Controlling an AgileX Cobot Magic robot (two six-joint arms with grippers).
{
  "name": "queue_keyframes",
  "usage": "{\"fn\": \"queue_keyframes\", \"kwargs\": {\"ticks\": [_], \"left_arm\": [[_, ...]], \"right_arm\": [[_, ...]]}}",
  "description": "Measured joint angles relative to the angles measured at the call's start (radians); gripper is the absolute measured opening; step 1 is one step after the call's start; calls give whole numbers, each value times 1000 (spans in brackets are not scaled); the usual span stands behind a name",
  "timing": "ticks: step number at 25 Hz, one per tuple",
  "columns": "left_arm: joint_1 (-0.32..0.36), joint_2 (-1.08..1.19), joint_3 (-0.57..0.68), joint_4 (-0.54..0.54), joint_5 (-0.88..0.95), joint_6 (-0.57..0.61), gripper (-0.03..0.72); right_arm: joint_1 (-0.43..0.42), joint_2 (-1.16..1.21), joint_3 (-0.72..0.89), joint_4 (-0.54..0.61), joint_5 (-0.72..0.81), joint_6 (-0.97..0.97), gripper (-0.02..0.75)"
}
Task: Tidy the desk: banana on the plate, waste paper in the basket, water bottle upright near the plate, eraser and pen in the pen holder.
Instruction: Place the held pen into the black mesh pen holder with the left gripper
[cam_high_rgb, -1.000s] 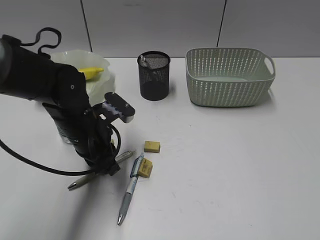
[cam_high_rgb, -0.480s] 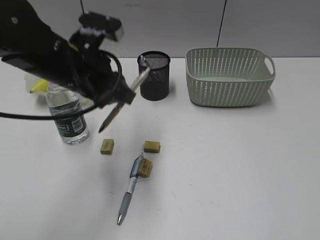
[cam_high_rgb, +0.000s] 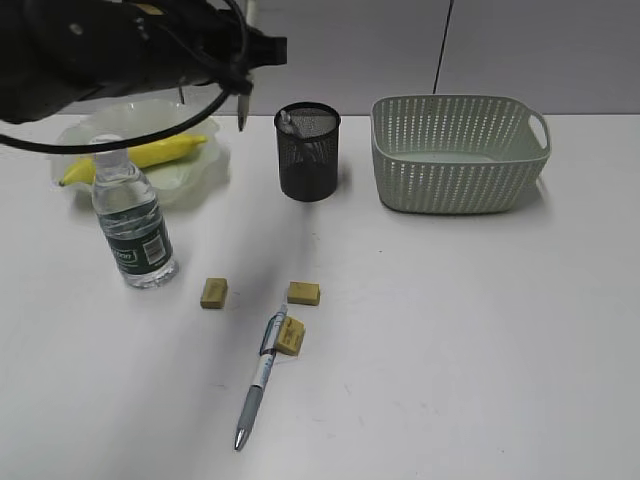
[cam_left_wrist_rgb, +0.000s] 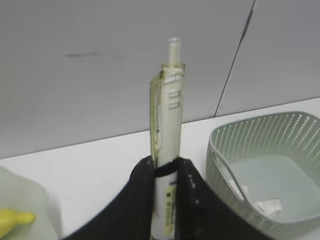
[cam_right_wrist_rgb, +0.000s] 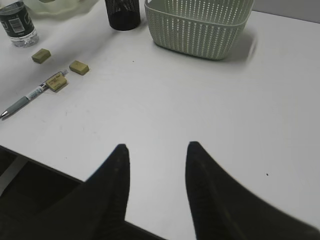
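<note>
A pale thing stands inside the black mesh pen holder (cam_high_rgb: 299, 132) (cam_left_wrist_rgb: 162, 177). Next, my left gripper lets go of the pale pen in there, beside that thing.
My left gripper (cam_high_rgb: 250, 58) is shut on a pale pen (cam_left_wrist_rgb: 167, 125) and holds it high, up and to the left of the black mesh pen holder (cam_high_rgb: 308, 150); the pen's tip (cam_high_rgb: 241, 112) hangs down. A second pen (cam_high_rgb: 260, 378) lies on the table beside three yellow erasers (cam_high_rgb: 213, 292), (cam_high_rgb: 304, 293), (cam_high_rgb: 290, 336). The banana (cam_high_rgb: 140, 155) lies on the plate (cam_high_rgb: 205, 170). The water bottle (cam_high_rgb: 132, 225) stands upright in front of the plate. Waste paper (cam_left_wrist_rgb: 265, 206) lies in the basket (cam_high_rgb: 460, 150). My right gripper (cam_right_wrist_rgb: 156, 150) is open and empty above the table's front edge.
The right wrist view shows the basket (cam_right_wrist_rgb: 200, 30), the pen holder (cam_right_wrist_rgb: 122, 12), the bottle (cam_right_wrist_rgb: 17, 22) and the lying pen (cam_right_wrist_rgb: 27, 100) far ahead and to the left. A grey wall stands behind the table. Something pale stands in the pen holder.
My left arm has lifted the pen off the table near the erasers and carried it up and back, to beside the pen holder. The bottle and a third eraser are uncovered.
</note>
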Motion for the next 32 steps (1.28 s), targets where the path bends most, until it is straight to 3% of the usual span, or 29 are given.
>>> {"fn": "queue_keyframes", "kwargs": {"ticks": [15, 28, 32], "left_arm": [[0, 359, -390, 0, -24, -21, 90], [0, 476, -426, 1, -112, -97, 89], [0, 500, -426, 50, -103, -99, 89]], "right_arm": [[0, 0, 0, 0, 0, 1, 310], [0, 0, 0, -3, 0, 6, 310], [0, 0, 0, -4, 0, 7, 310]]}}
